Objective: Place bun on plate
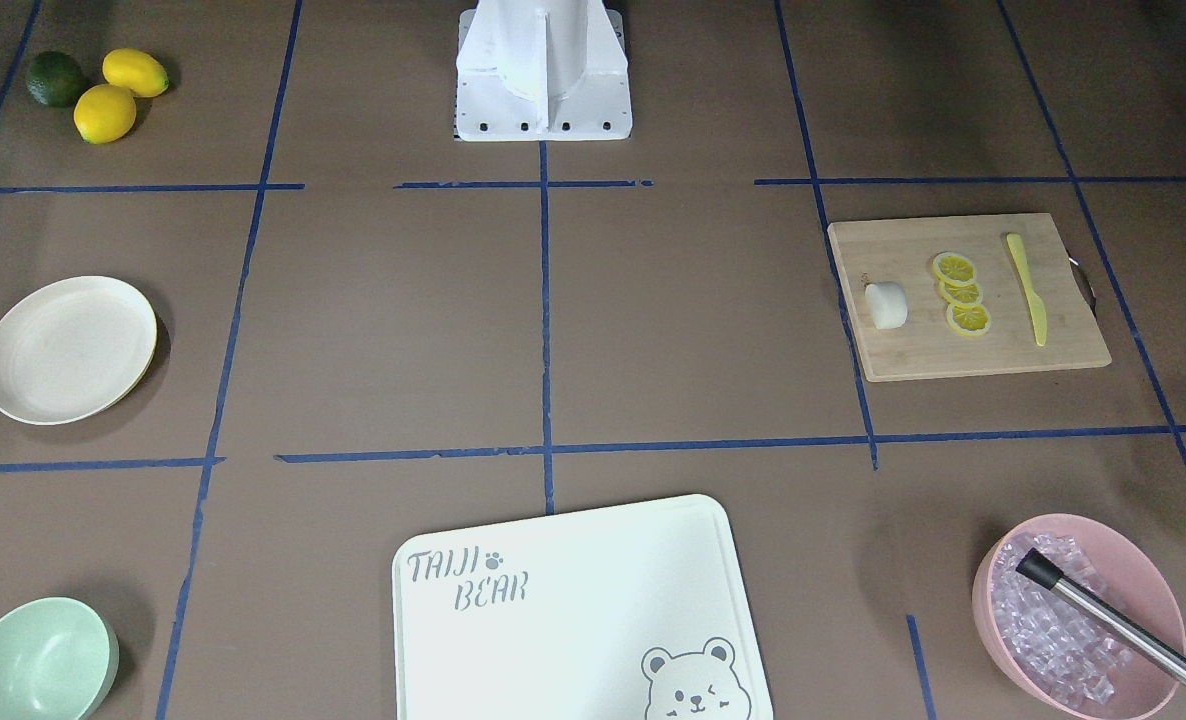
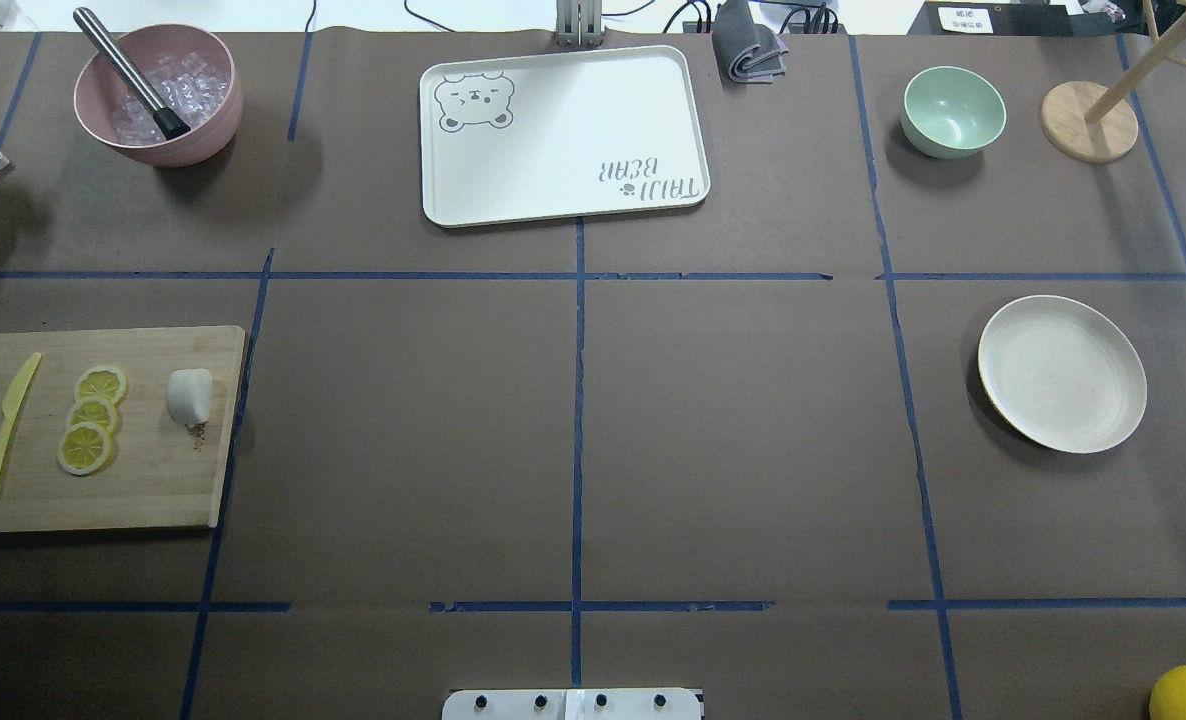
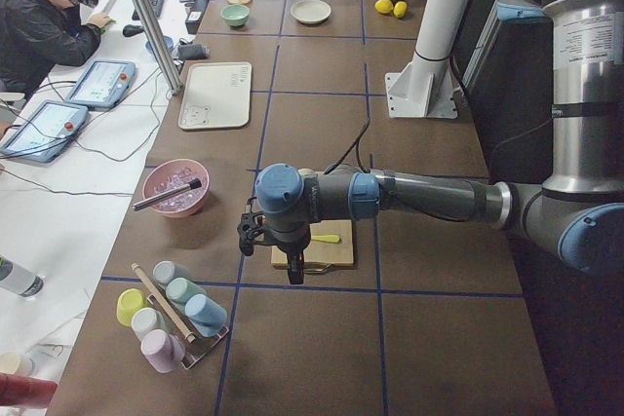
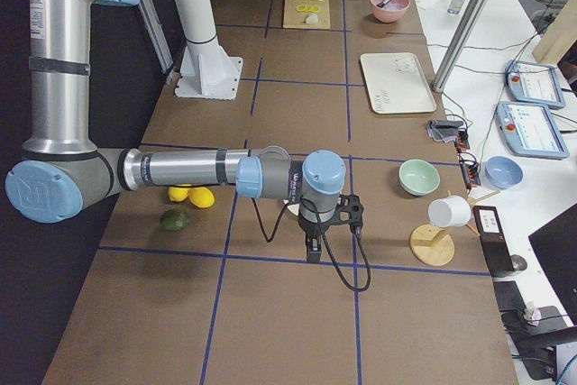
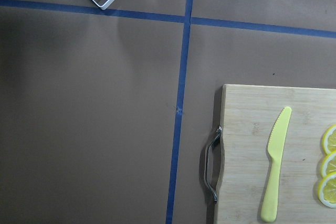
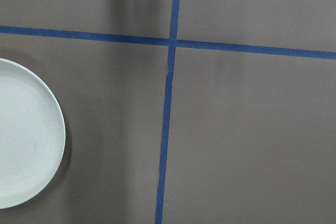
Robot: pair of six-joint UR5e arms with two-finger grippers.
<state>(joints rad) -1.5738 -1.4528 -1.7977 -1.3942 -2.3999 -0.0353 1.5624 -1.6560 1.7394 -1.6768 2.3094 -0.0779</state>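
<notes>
I will move my right gripper to the cream-white plate next and grab the plate's rim (image 6: 64, 134) on the side farthest from the wooden cutting board.
The bun (image 1: 885, 305) (image 2: 190, 396) is a small white stubby cylinder lying on a wooden cutting board (image 1: 953, 355) (image 2: 153, 480) beside three lemon slices (image 2: 91, 416). The plate (image 1: 68, 348) (image 2: 1061, 372) (image 6: 26, 135), round and cream-white, sits bare at the table's opposite end. My left gripper (image 3: 292, 275) hangs above the board's outer end, seen only in the exterior left view. My right gripper (image 4: 311, 254) hovers beyond the plate's end of the table, seen only in the exterior right view. Whether either is open or shut I cannot tell.
A yellow knife (image 5: 274, 166) lies on the board near its metal handle (image 5: 211, 166). A white bear-printed board (image 2: 563, 135), a pink bowl of ice (image 2: 158, 95), a green bowl (image 2: 953, 110), lemons and a lime (image 1: 103, 85) and a cup rack (image 3: 171, 314) ring the table.
</notes>
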